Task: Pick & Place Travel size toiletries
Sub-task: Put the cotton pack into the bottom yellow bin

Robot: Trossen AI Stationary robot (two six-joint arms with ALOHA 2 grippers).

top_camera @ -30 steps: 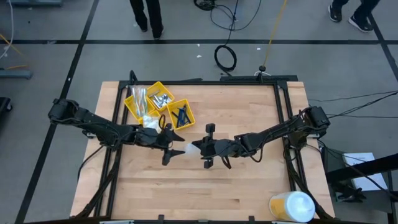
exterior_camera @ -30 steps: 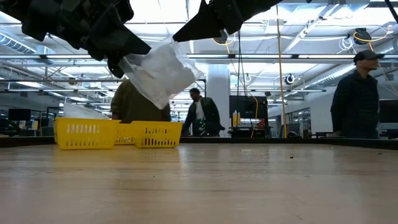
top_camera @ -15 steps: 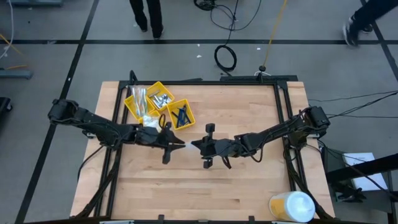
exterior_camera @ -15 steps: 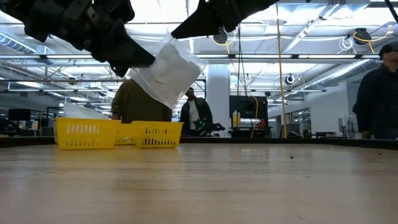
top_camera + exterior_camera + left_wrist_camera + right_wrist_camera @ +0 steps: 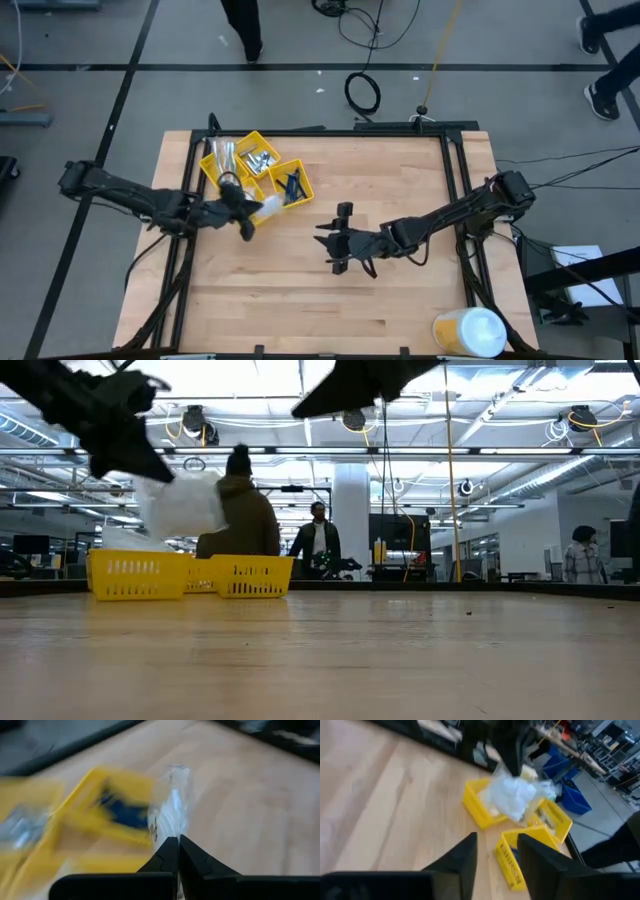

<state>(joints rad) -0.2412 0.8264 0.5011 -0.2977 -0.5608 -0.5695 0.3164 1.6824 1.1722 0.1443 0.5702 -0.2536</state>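
Observation:
Next, I let go of the clear bag with my left gripper in the yellow tray's near compartment (image 5: 253, 207) (image 5: 65, 881), next to the dark blue sticks.
A small clear bag of white fluffy lumps (image 5: 268, 207) (image 5: 185, 505) hangs in the air over the near edge of the yellow compartment tray (image 5: 255, 172), with my left gripper (image 5: 250, 213) (image 5: 178, 845) shut on it. The tray holds dark blue sticks (image 5: 291, 185) and silvery packets (image 5: 258, 158). My right gripper (image 5: 328, 246) (image 5: 496, 851) stands open over the middle of the table, apart from the bag, nothing between its fingers. My left gripper pinches the bag by one edge (image 5: 173, 831) between its two shut fingers, which come from the table's left and slant downward. The bag sticks out past the fingertips and droops below them (image 5: 190, 510), lifted clear of the table.
A large white-and-yellow round container (image 5: 470, 331) stands at the table's near right corner. Bare wood lies between the grippers and along the near edge. People stand in the room beyond the far edge (image 5: 250, 510).
My left gripper has shut on the bag and drawn back with it toward the table's left, to the tray's side, turning as it went. My right gripper has opened, let the bag go, and stayed about where it was.

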